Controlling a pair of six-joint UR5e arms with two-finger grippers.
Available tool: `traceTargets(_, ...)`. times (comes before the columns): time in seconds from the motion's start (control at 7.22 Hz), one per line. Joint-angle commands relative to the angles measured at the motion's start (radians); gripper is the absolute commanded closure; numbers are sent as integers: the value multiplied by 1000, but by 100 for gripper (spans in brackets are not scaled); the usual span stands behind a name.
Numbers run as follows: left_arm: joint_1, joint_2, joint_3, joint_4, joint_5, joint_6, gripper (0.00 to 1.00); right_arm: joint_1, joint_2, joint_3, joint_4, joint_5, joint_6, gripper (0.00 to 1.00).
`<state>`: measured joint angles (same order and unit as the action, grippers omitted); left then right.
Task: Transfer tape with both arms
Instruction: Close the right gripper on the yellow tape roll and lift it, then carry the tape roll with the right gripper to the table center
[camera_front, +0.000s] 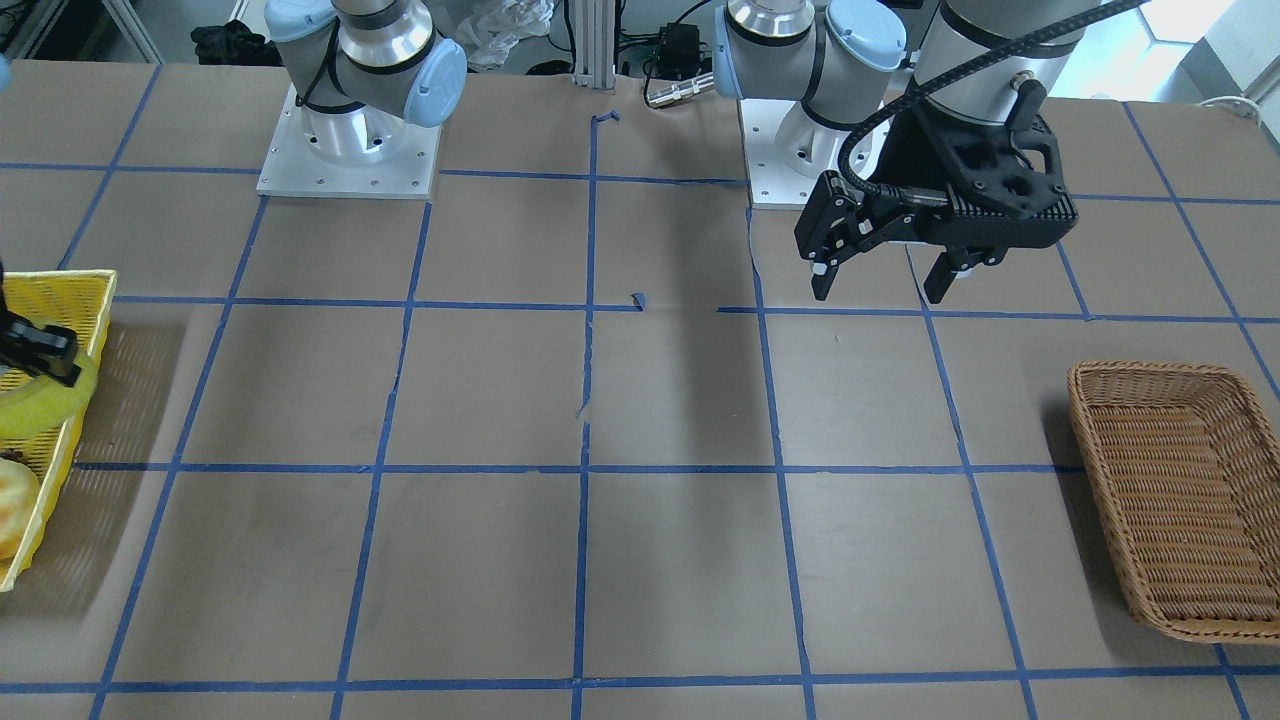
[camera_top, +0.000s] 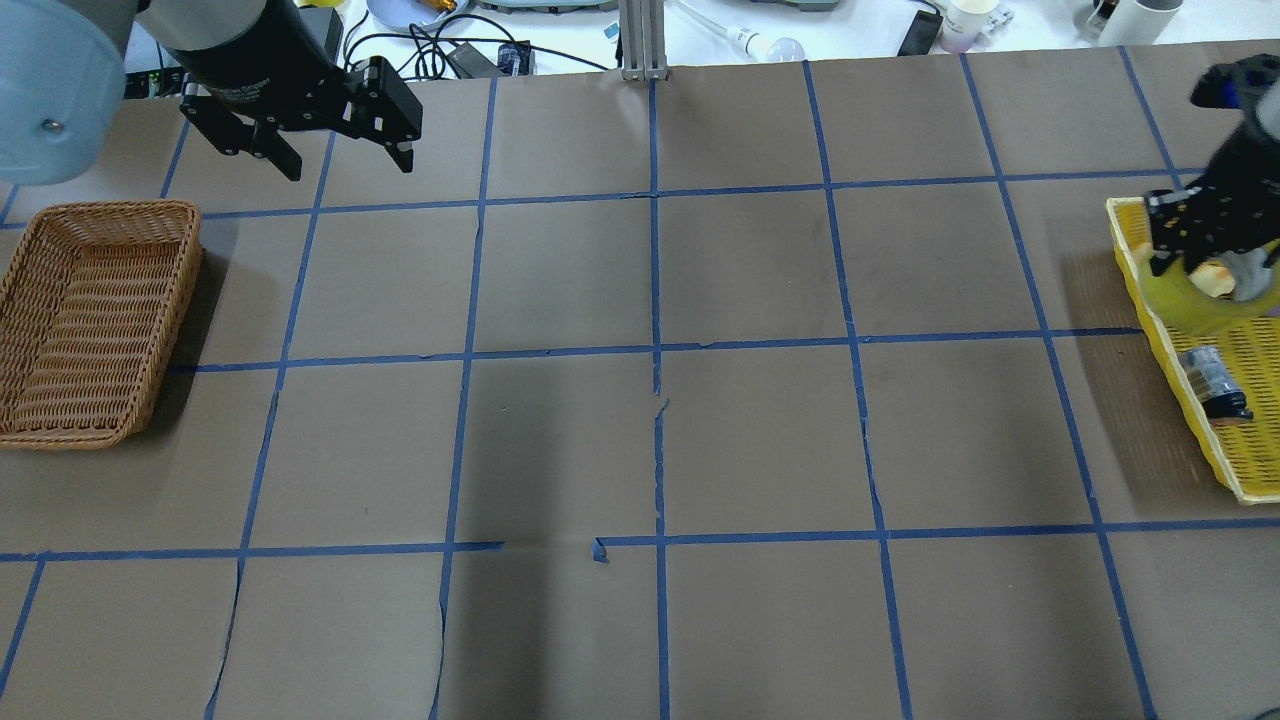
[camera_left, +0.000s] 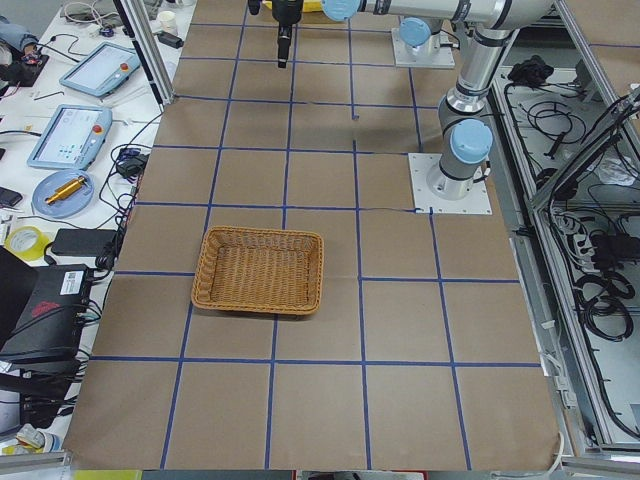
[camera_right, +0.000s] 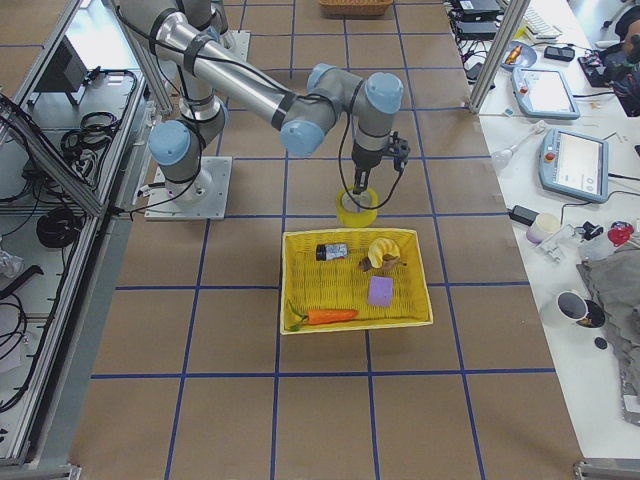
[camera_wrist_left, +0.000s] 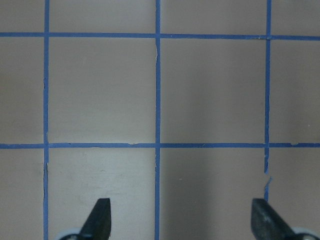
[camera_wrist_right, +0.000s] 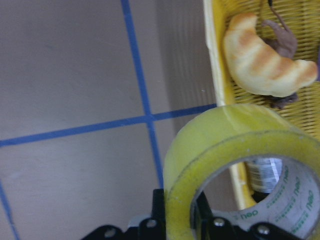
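Next, my right gripper releases the tape on the middle blue line (camera_front: 576, 608) between the yellow and wicker baskets. The tape is now over the yellow basket's inner rim.
The tape (camera_wrist_right: 225, 150) is a translucent yellow roll with a wide hollow core. My right gripper (camera_wrist_right: 177, 220) is shut on its wall, one finger outside and one inside the core. It holds the tape (camera_right: 357, 208) in the air over the inner rim of the yellow basket (camera_right: 300, 235). The tape also shows in the overhead view (camera_top: 1205, 305) and at the left edge of the front view (camera_front: 40, 410). My left gripper (camera_front: 880, 292) is open and empty, raised above the table near its own base; it also shows in the overhead view (camera_top: 348, 168).
A wicker basket (camera_top: 90, 320) lies empty at the left end of the table. The yellow basket holds a croissant (camera_wrist_right: 260, 60), a carrot (camera_right: 325, 316), a purple block (camera_right: 381, 291) and a small can (camera_right: 332, 251). Blue tape lines grid the brown table.
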<state>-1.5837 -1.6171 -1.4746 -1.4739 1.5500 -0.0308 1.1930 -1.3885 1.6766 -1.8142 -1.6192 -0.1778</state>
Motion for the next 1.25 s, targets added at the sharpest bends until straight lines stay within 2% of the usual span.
traceTargets(0.0, 4, 0, 2, -2, 7, 0, 0, 313, 66, -67, -5, 83, 487, 100)
traceTargets(0.14, 4, 3, 5, -3, 5, 0, 0, 438, 171, -171, -20, 88, 677, 100)
traceTargets(0.42, 4, 0, -1, -2, 4, 0, 0, 574, 386, -404, -27, 120, 942, 100)
traceTargets(0.55, 8, 0, -1, -2, 5, 2, 0, 597, 455, -457, -65, 172, 1012, 100)
traceTargets(0.69, 8, -3, -3, -2, 5, 2, 0, 624, 517, -477, -155, 180, 1070, 100)
traceTargets(0.83, 13, -6, -1, 3, 5, 6, 0, 664, 566, -516, -192, 180, 1148, 100)
traceTargets(0.97, 14, -3, -3, -2, 5, 6, 0, 674, 592, -565, -191, 182, 1193, 100)
traceTargets(1.11, 13, -3, -3, -2, 5, 6, 0, 674, 603, -570, -192, 182, 1196, 100)
